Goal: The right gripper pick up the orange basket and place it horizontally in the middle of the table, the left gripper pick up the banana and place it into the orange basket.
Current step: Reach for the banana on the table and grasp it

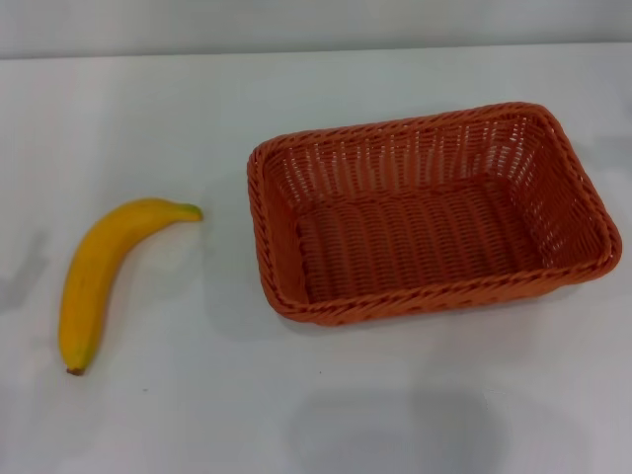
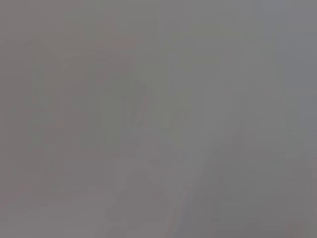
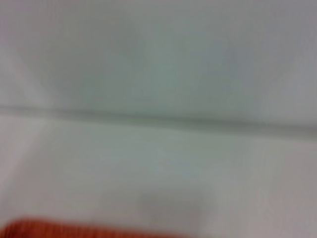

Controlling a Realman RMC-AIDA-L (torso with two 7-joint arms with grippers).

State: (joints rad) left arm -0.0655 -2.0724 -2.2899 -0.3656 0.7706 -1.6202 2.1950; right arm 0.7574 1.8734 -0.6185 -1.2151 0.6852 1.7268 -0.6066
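Note:
I should next close my left gripper on the middle of the yellow banana (image 1: 97, 263), about halfway from its green stem to its brown end.
The orange basket (image 1: 434, 212) rests upright on the white table (image 1: 197, 415), a little right of the middle, long side running left to right, with nothing inside. A strip of its rim (image 3: 74, 229) shows at one edge of the right wrist view. The yellow banana (image 1: 99, 272) lies on the table to the basket's left, green stem pointing toward the basket, brown end nearer the front. Neither gripper appears in any view. The left wrist view shows only plain grey.
The table's far edge (image 1: 316, 51) meets a pale wall at the back. Bare tabletop lies between banana and basket and along the front.

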